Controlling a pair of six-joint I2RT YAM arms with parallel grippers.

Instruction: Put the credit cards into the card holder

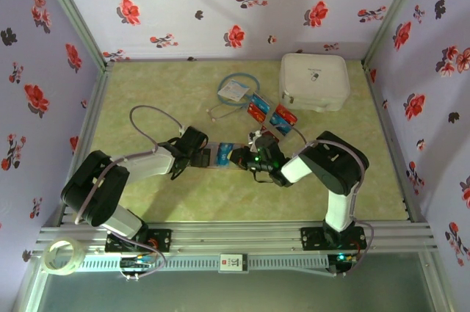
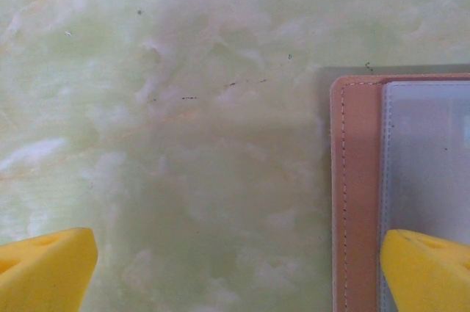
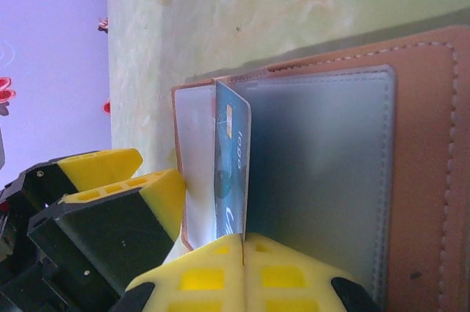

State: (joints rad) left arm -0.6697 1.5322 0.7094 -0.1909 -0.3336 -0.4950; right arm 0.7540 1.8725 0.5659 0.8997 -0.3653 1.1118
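I should release the blue credit card with my right gripper once it is partway inside the card holder's sleeve [image 1: 216, 156] [image 3: 220, 169], beside my left gripper.
The card holder [image 3: 422, 150] lies open on the green table, tan leather with greyish sleeves [image 2: 433, 150]. My right gripper [image 3: 242, 244] is shut on a blue credit card [image 3: 233, 161], which stands on edge over the holder's sleeves. My left gripper [image 2: 235, 275] is open wide at the holder's left end; one yellow finger [image 2: 426, 271] lies over the sleeve and the other [image 2: 44, 268] over bare table. From above, both grippers [image 1: 202, 154] [image 1: 248, 158] meet at the holder [image 1: 220, 155]. More red and blue credit cards [image 1: 257, 108] [image 1: 283, 116] lie beyond it.
A large white square case [image 1: 314, 81] sits at the back right. A white tag with a blue cord loop [image 1: 235, 90] lies behind the loose cards. Flowered walls close in the table on three sides. A tape roll [image 1: 60, 256] rests on the front rail.
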